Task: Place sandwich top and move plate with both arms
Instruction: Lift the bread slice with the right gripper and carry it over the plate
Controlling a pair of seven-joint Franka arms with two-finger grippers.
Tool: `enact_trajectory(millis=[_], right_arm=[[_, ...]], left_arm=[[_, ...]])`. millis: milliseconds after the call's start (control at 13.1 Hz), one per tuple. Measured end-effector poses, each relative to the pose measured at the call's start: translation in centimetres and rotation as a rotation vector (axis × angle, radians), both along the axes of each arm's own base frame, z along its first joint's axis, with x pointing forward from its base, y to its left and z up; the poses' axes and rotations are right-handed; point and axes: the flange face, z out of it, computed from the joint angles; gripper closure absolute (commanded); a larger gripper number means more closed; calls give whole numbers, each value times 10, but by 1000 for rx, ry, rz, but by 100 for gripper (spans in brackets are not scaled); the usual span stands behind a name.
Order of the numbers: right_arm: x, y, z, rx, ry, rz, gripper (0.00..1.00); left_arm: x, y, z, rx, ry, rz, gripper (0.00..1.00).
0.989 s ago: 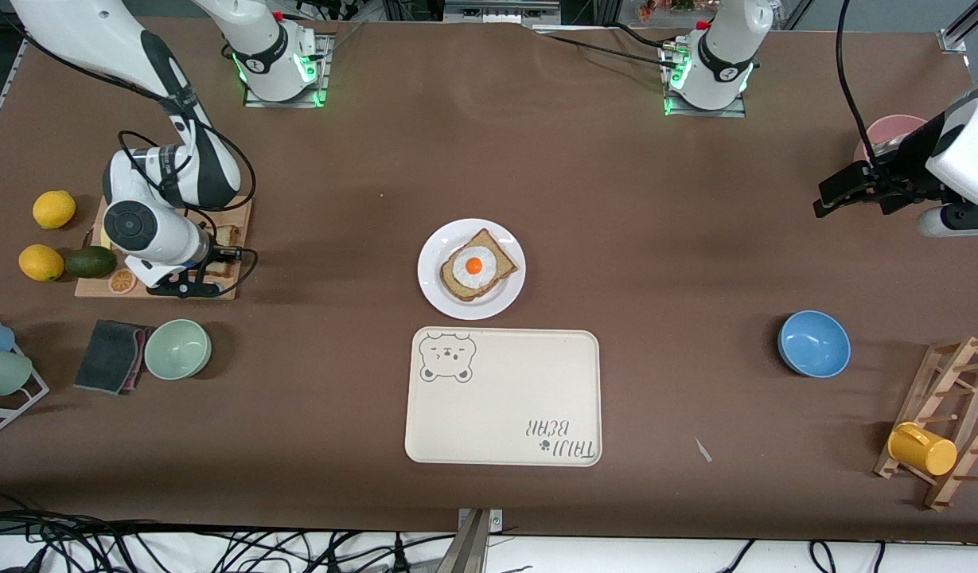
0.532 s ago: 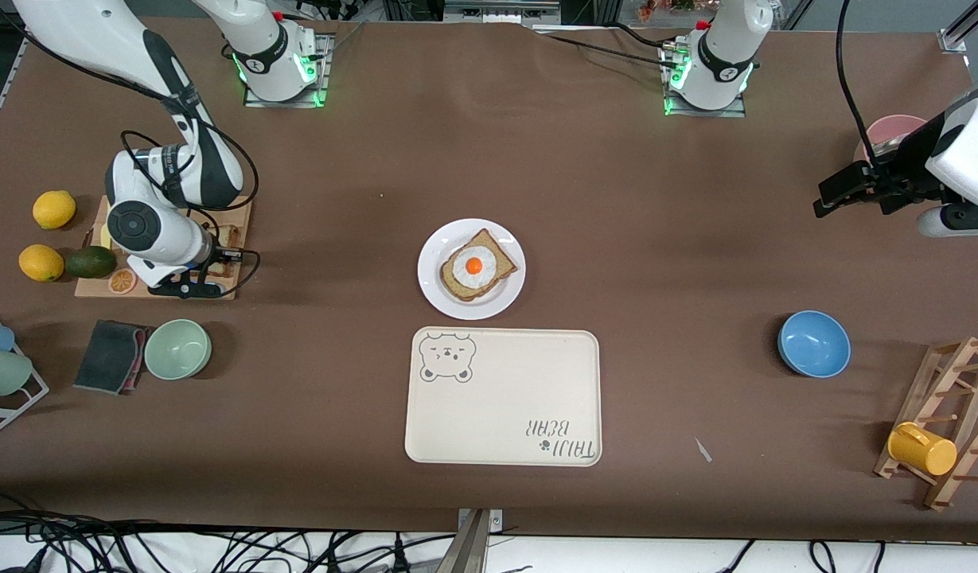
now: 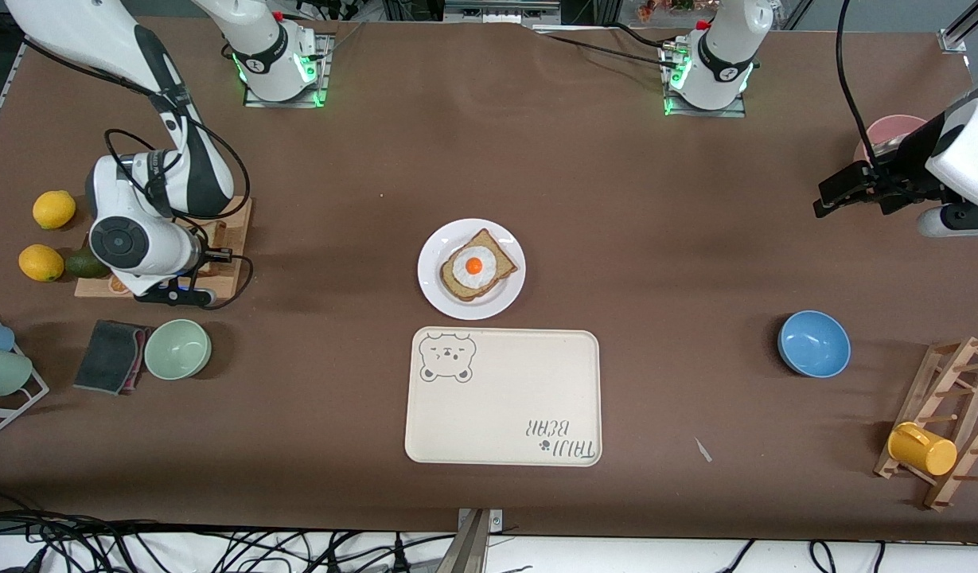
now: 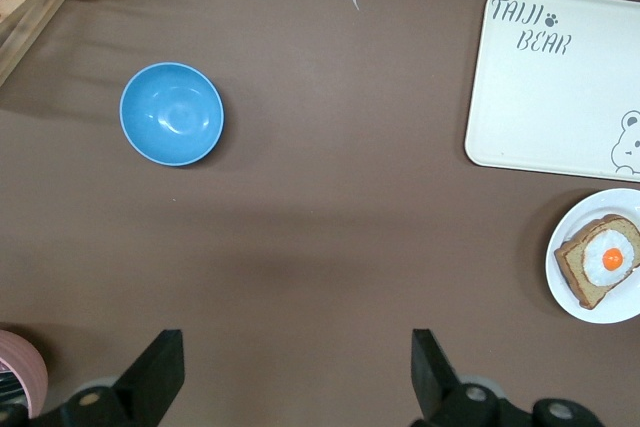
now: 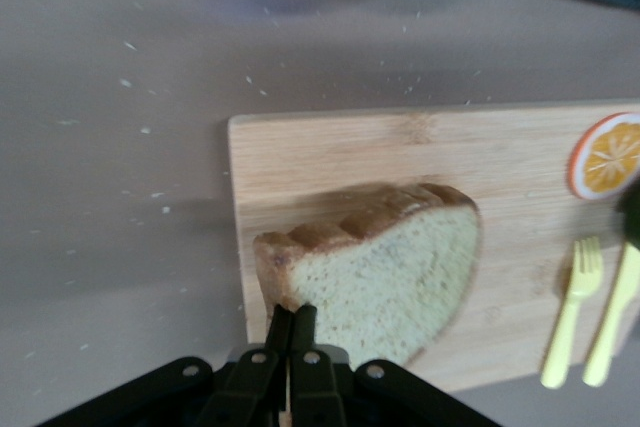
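Observation:
The sandwich top will drop from my right gripper over the fried egg on the white plate's darker slice (image 3: 466,268).
The sandwich top (image 5: 385,282), a light tan speckled slice with a brown crust, hangs just above a wooden cutting board (image 5: 330,157). My right gripper (image 5: 291,312) is shut on its crust edge. In the front view the right wrist (image 3: 130,243) covers the slice over the board (image 3: 235,213). The white plate (image 3: 433,290) sits mid-table and holds a darker slice with a fried egg (image 3: 477,267); the plate also shows in the left wrist view (image 4: 560,287). My left gripper (image 3: 827,199) is open and empty (image 4: 295,347), waiting in the air at the left arm's end.
A cream bear tray (image 3: 504,398) lies nearer the camera than the plate. A green bowl (image 3: 177,348), a dark cloth (image 3: 111,356), lemons (image 3: 53,209) and an avocado (image 3: 79,264) surround the board. An orange slice (image 5: 608,154) and a yellow fork and knife lie on it. A blue bowl (image 3: 813,343) and a mug rack (image 3: 942,422) stand at the left arm's end.
My right wrist has shifted a little toward the right arm's end of the table over the cutting board. The left arm has not moved.

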Motion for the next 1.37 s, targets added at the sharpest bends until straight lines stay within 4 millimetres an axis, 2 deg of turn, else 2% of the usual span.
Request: enact_trajectory(millis=[152,304,456,609,685,913,1141,1369], right_arm=[[11,22,21,-15,7,18,100],[20,53,50,-42,21,17,100],[25,96,84,-76,25,-4,100],[22,149,111,-70,14,-41,100],[17,176,119,-58,3,-64,100],[2,244,121,-2,0,-138,100],[-10,316,132,45,-30,-172,100],[-26,381,140,98,-66,-196,100]], left_arm=[[0,0,0,0,0,0,0],[0,0,0,0,0,0,0],[0,0,0,0,0,0,0],[0,0,0,0,0,0,0],[0,0,0,0,0,0,0],[0,0,0,0,0,0,0],[0,0,0,0,0,0,0],[0,0,0,0,0,0,0]])
